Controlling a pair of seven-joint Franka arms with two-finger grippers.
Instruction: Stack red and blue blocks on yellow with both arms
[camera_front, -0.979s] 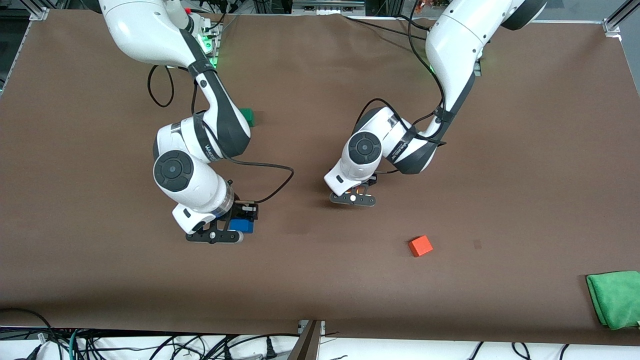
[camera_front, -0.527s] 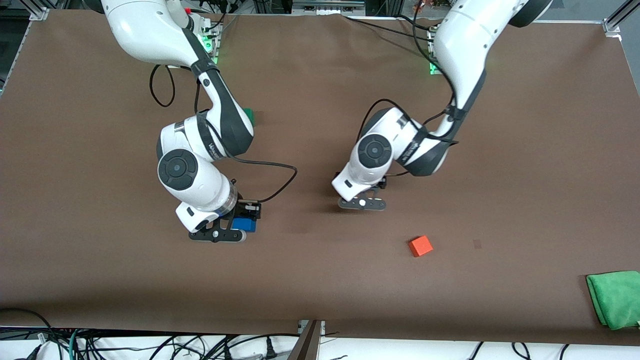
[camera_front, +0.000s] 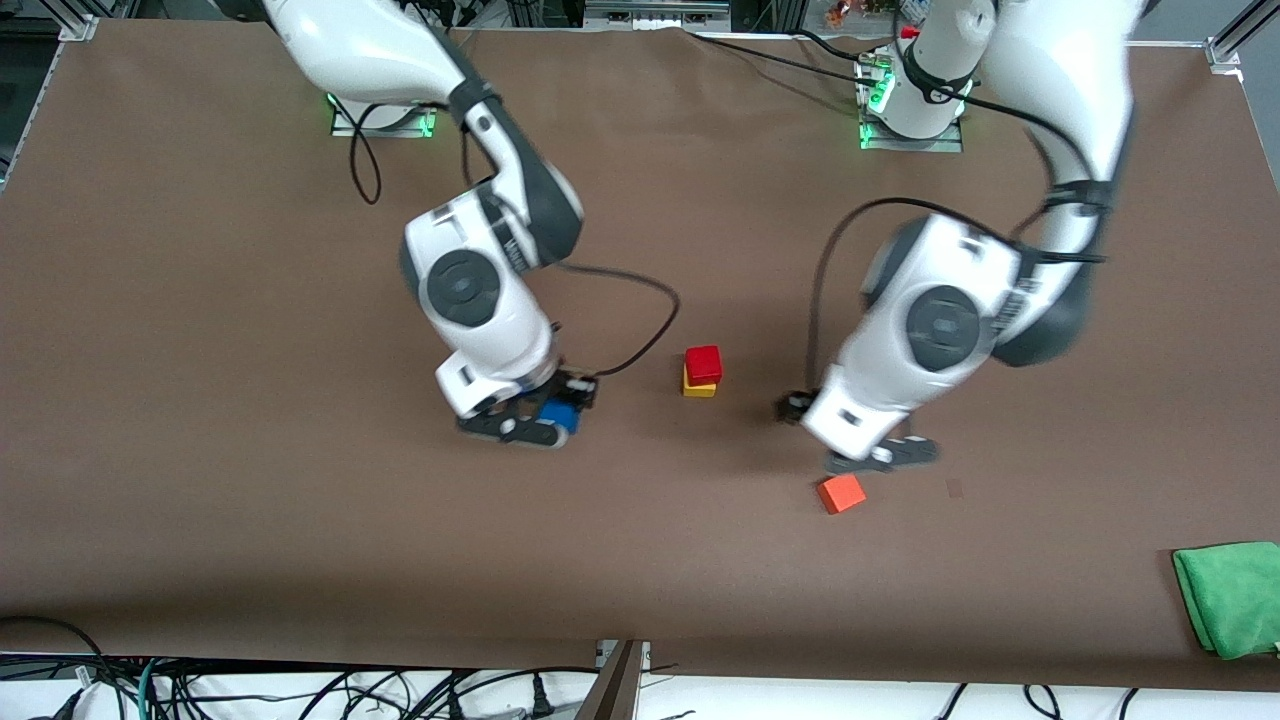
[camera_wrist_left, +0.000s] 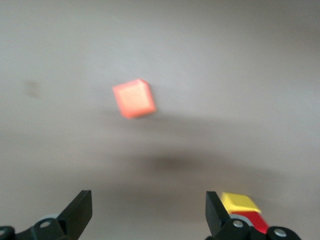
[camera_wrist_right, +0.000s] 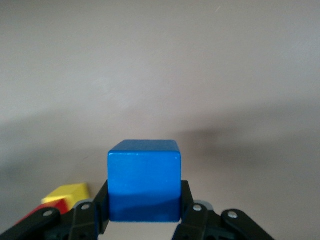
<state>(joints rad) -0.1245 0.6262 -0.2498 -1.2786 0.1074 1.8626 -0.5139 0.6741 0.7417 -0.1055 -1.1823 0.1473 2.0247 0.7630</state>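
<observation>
My right gripper needs to release the blue block on top of the red block (camera_front: 699, 358) (camera_wrist_right: 56, 206) that sits on the yellow cube.
The red block (camera_front: 703, 363) sits on the yellow cube (camera_front: 698, 387) in the middle of the table. They also show in the left wrist view as yellow cube (camera_wrist_left: 240, 202) and red block (camera_wrist_left: 254, 221), and in the right wrist view as yellow cube (camera_wrist_right: 67, 193) and red block (camera_wrist_right: 42, 210). My right gripper (camera_front: 535, 424) is shut on the blue block (camera_front: 560, 413) (camera_wrist_right: 144, 185), held above the table beside the stack toward the right arm's end. My left gripper (camera_front: 880, 455) (camera_wrist_left: 148, 210) is open and empty, up over the table beside the stack toward the left arm's end.
An orange-red cube (camera_front: 841, 493) (camera_wrist_left: 133, 98) lies just nearer the front camera than my left gripper. A green cloth (camera_front: 1230, 597) lies at the left arm's end near the front edge. A small dark spot (camera_front: 955, 488) marks the table.
My left gripper has let go of the red block on the yellow cube and moved off toward its own end. My right gripper has carried the blue block toward the stack.
</observation>
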